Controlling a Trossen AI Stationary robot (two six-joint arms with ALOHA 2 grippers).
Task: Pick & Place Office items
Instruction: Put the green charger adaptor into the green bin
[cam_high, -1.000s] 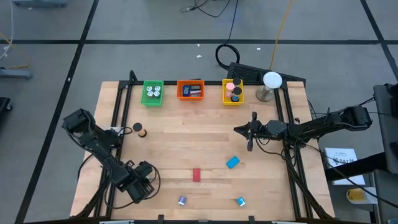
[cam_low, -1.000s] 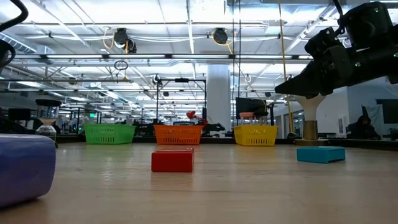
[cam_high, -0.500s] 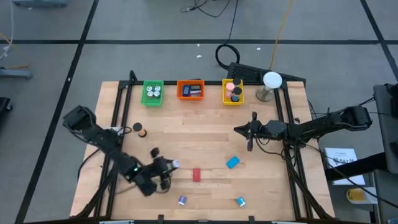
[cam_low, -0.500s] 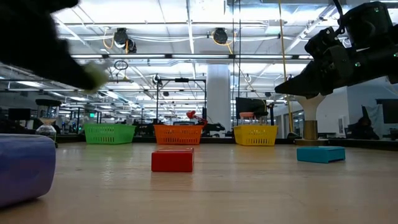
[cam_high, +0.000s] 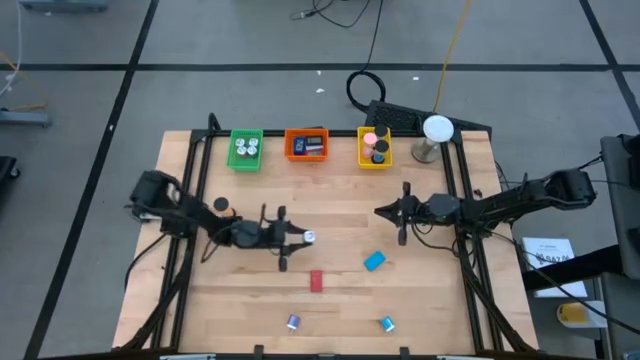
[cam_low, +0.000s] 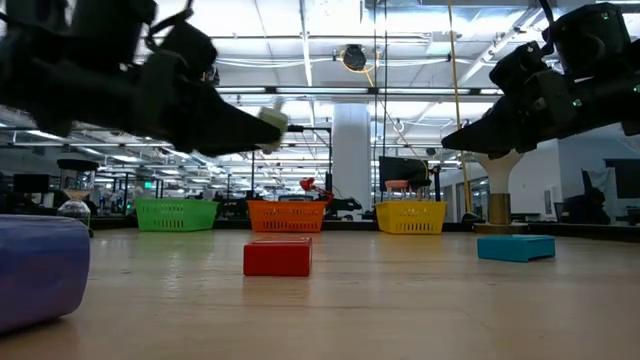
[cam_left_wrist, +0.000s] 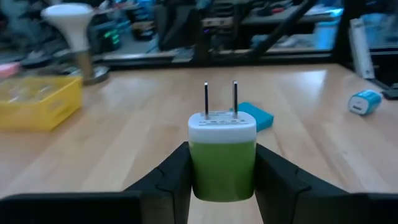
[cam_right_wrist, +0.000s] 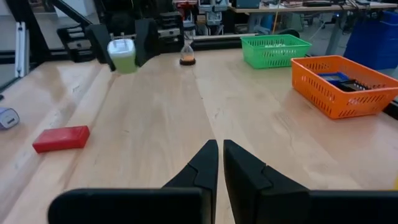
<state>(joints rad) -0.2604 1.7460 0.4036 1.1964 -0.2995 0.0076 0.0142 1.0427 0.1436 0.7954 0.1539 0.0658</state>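
The robot's left gripper will let go of the green charger plug on the wood (cam_high: 337, 234) between the red block and the yellow tray. The plug is now above the table's middle.
My left gripper (cam_high: 297, 238) hovers over the middle of the table, shut on a green charger plug with a white face (cam_left_wrist: 222, 152); it also shows above the table in the low view (cam_low: 268, 121). My right gripper (cam_high: 385, 211) waits shut above the table's right half (cam_right_wrist: 220, 159). Lying flat on the wood are a red block (cam_high: 316, 281), a blue block (cam_high: 374, 261), a purple roll (cam_high: 293, 322) and a light-blue cylinder (cam_high: 386, 324), and a small orange-and-black hourglass stands upright (cam_high: 229, 213). My left gripper pinches the plug's green body (cam_left_wrist: 221, 180) between its two fingers, one on each side. The fingers come level from the table's left. The white face and two metal prongs (cam_left_wrist: 220, 99) point away from the gripper. The plug is lifted clear of the table.
Green tray (cam_high: 245, 149), orange tray (cam_high: 306, 145) and yellow tray (cam_high: 374, 148) line the far edge, each holding small pieces. A white ball on a stand (cam_high: 436, 130) is at the far right corner. Bare wood lies between the trays and the grippers.
My left arm has swung from the near left corner toward the table's middle, moving right and toward the far edge. Half a second ago the white-faced plug showed at its fingertips, and it is still there now. My right arm has kept still.
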